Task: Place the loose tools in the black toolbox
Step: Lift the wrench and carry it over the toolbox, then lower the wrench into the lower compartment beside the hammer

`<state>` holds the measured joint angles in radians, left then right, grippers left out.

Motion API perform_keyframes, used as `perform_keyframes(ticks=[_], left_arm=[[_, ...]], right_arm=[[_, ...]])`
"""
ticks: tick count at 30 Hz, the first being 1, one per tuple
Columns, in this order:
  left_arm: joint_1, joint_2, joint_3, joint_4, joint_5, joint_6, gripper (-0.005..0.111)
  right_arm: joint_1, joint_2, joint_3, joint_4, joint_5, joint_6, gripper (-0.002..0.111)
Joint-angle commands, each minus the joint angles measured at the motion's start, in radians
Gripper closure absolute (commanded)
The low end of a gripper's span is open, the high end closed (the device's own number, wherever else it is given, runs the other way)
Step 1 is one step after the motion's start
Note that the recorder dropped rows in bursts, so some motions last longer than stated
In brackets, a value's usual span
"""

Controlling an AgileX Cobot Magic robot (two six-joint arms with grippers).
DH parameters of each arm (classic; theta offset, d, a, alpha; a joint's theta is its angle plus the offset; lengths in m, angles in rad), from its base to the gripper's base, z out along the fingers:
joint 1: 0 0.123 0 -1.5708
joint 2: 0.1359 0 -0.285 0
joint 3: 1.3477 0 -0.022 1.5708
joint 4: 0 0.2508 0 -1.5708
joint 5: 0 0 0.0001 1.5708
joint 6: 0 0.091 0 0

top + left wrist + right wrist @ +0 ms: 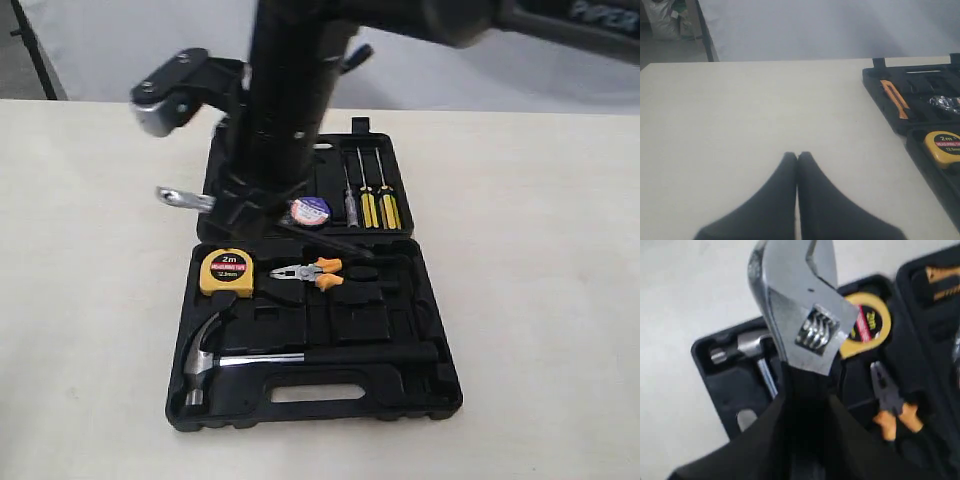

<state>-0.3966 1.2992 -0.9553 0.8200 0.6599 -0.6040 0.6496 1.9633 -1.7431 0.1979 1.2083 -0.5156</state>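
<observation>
The adjustable wrench will go down from my right gripper slantwise across the claw hammer's black handle (322, 371), beside the toolbox's carrying slot.
The black toolbox (330, 415) lies open on the table. The claw hammer (215, 355) rests in a recess of its near half, and the blue tape roll (310, 211) sits in the far half. My right gripper (230, 203) hangs over the box's far left corner, shut on the black handle of the adjustable wrench (185, 198), whose silver jaw sticks out to the left. In the right wrist view the wrench head (800, 315) stands beyond my right gripper (807, 395), above the hammer (750, 347) and the toolbox (720, 390). My left gripper (797, 156) is shut and empty over bare table, left of the toolbox (871, 80).
A yellow tape measure (227, 272) and orange-handled pliers (312, 272) lie in the near half. Yellow-handled screwdrivers (378, 205) sit in the far half. The right arm's thick black link (290, 90) hides part of the box. Bare table surrounds the box.
</observation>
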Motion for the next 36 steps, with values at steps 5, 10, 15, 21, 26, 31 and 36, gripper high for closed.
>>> perform_keyframes(ticks=[5,10,15,21,26,31,36], left_arm=[[0.003,-0.008,0.009,-0.014,-0.017,-0.010,0.105],[0.003,-0.008,0.009,-0.014,-0.017,-0.010,0.105],[0.003,-0.008,0.009,-0.014,-0.017,-0.010,0.105],[0.003,-0.008,0.009,-0.014,-0.017,-0.010,0.105],[0.003,-0.008,0.009,-0.014,-0.017,-0.010,0.105],[0.003,-0.008,0.009,-0.014,-0.017,-0.010,0.105],[0.003,-0.008,0.009,-0.014,-0.017,-0.010,0.105]], right_arm=[[-0.145,-0.037,0.357,0.308,0.013,-0.260,0.109],[-0.186,0.027,0.369,0.403,0.013,-0.321,0.109],[-0.205,0.089,0.367,0.392,0.013,-0.337,0.109],[-0.206,0.133,0.367,0.359,-0.029,-0.339,0.109],[-0.206,0.133,0.367,0.350,-0.077,-0.339,0.109],[-0.206,0.133,0.367,0.347,-0.079,-0.339,0.108],[-0.206,0.133,0.367,0.347,-0.087,-0.338,0.108]])
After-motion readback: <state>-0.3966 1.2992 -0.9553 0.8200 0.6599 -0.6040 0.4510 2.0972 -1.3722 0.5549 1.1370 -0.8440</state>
